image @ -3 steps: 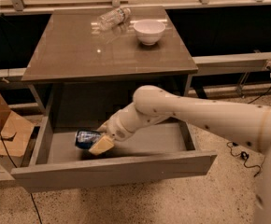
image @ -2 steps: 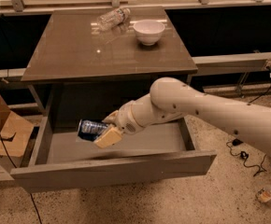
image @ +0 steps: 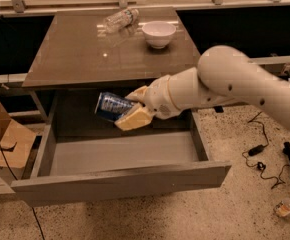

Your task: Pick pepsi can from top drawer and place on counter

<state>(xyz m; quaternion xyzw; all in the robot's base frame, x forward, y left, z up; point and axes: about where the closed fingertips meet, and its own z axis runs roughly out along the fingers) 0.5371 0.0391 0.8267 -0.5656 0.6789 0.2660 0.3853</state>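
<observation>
The robot's gripper should release the pepsi can near the brown counter's front edge (image: 111,67), lined up with the clear plastic bottle.
The pepsi can (image: 108,105) is dark blue with silver ends and lies on its side in my gripper (image: 130,108), held in the air above the open top drawer (image: 120,183), just below the counter's front edge. My gripper's tan fingers (image: 133,119) are shut around the can's right end. The white arm reaches in from the right. The drawer is pulled out, its light grey inside showing nothing in it. The glossy brown counter (image: 80,54) is above and behind the can.
A white bowl (image: 158,33) and a clear plastic bottle (image: 119,19) lying on its side sit at the back of the counter. A cardboard box (image: 5,144) stands left of the drawer. Cables (image: 257,151) lie on the speckled floor at right.
The gripper has lifted the can from the drawer's floor up to about the counter's front edge, and the arm has risen with it.
</observation>
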